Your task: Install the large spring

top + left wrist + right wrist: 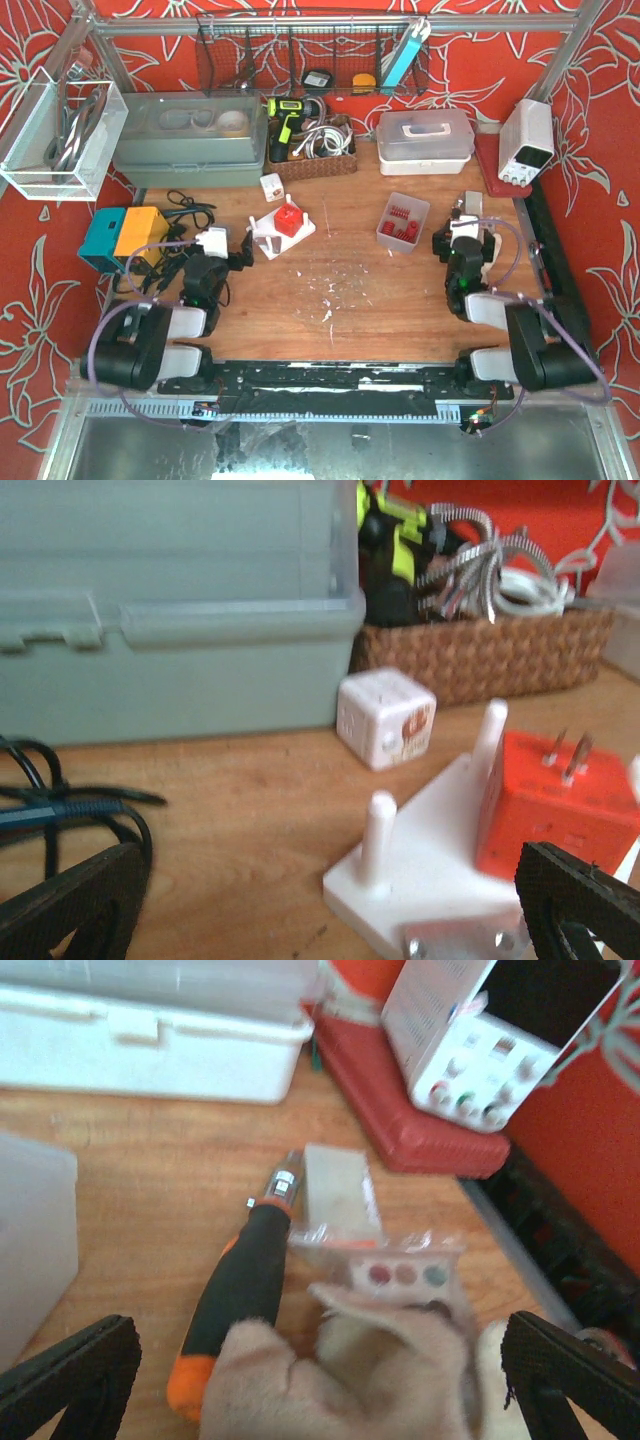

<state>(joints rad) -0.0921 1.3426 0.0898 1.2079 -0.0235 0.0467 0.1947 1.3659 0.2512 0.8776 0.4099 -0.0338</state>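
Observation:
I should close my left gripper on the opposite sides of the red-orange block (288,218) (500,798), to lift it off the white plate.
Red springs (400,216) lie in a small clear tub (386,234) right of the table's centre; which one is the large spring I cannot tell. A white plate with upright pegs (268,232) carries a red-orange block (289,221). In the left wrist view the plate (430,870), a peg (380,832) and the block (555,805) sit just ahead of my left gripper (325,910), which is open and empty. My left gripper (240,251) stands left of the plate. My right gripper (464,228) is right of the tub, open and empty (320,1380).
Under the right gripper lie a black-and-orange screwdriver (240,1290), a pair of beige work gloves (350,1370) and a small plastic bag (400,1265). A white cube (385,718), grey box (170,610), wicker basket (480,655) and black cables (60,800) surround the plate. A power supply (527,140) is at the back right.

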